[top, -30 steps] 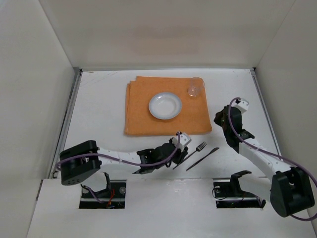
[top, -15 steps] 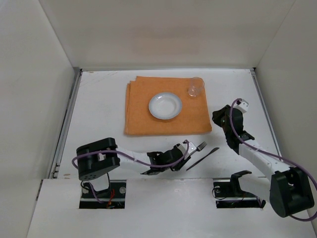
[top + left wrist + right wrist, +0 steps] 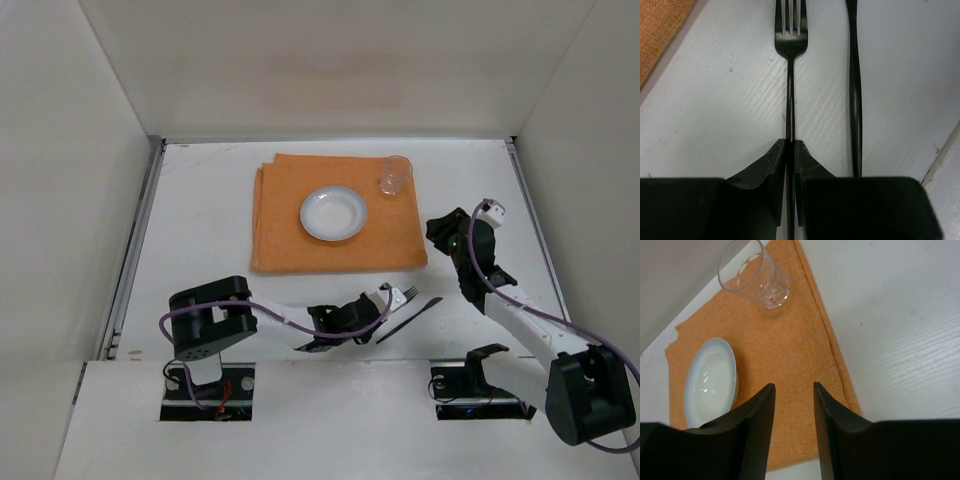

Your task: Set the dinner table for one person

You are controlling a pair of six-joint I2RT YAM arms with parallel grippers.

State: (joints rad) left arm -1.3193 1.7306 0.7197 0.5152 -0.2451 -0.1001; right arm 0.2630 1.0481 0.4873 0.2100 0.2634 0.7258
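Next, I release the black fork with my left gripper on the orange mat (image 3: pixel 282 227) beside the white plate, opposite the clear glass.
A black fork (image 3: pixel 789 45) lies on the white dinner table (image 3: pixel 200 220), just below the orange mat's (image 3: pixel 290 220) near right corner. My left gripper (image 3: pixel 790 141) is shut on the fork's handle, tines pointing away; from above, the left gripper (image 3: pixel 378 303) sits low over the table. A black knife (image 3: pixel 855 100) lies parallel, just right of the fork. On the mat stand a white plate (image 3: pixel 333 213) and a clear glass (image 3: pixel 392 177). My right gripper (image 3: pixel 794 385) hangs open and empty over the mat's right edge, with the glass (image 3: pixel 757 275) and plate (image 3: pixel 710 380) ahead of it.
White panels wall the table on the left, back and right. The knife (image 3: pixel 410 320) lies diagonally near the front ledge, between the two arms. The right arm (image 3: pixel 500 300) reaches up along the table's right side.
My left gripper moved down to the fork and closed on its handle. The right gripper opened and shifted slightly left toward the mat.
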